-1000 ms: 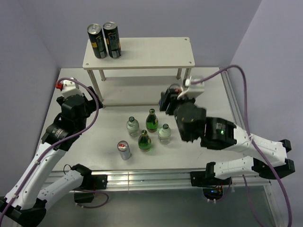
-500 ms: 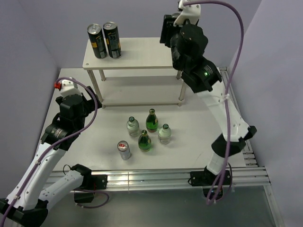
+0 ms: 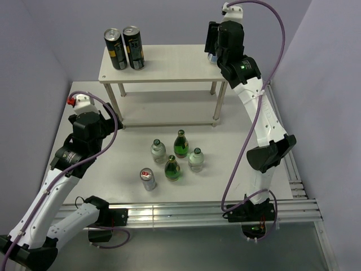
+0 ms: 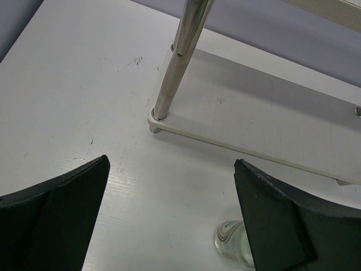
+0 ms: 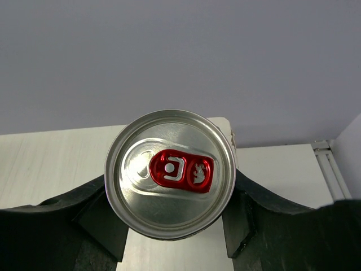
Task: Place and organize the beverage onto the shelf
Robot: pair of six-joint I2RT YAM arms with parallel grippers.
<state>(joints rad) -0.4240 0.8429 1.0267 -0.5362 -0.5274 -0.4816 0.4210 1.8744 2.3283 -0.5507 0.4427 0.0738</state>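
Note:
My left gripper needs to grip the upper body (image 3: 148, 178) of the silver can that stands on the table next to the nearer green bottle.
The shelf (image 3: 169, 63) is a cream-white two-tier rack at the back. Two black cans (image 3: 124, 48) stand at the left end of its top board. My right gripper (image 3: 214, 46) is low over the board's right end, shut on a silver can with a red tab (image 5: 170, 174); the board (image 5: 51, 164) shows below it. The can is mostly hidden in the top view. My left gripper (image 3: 98, 125) is open and empty near the shelf's front left leg (image 4: 177, 62). A clear bottle (image 4: 232, 243) sits by its right finger.
On the table stand two green bottles (image 3: 180, 144) (image 3: 172, 168), two clear bottles (image 3: 158, 151) (image 3: 196, 159) and a silver can with a red tab (image 3: 148, 179). The shelf's lower board (image 4: 254, 124) is bare where it shows. Walls close in at left, back and right.
My right arm has moved back, already high, from beside the shelf's right legs to above the right end of the top board, carrying the can. The left arm has not moved.

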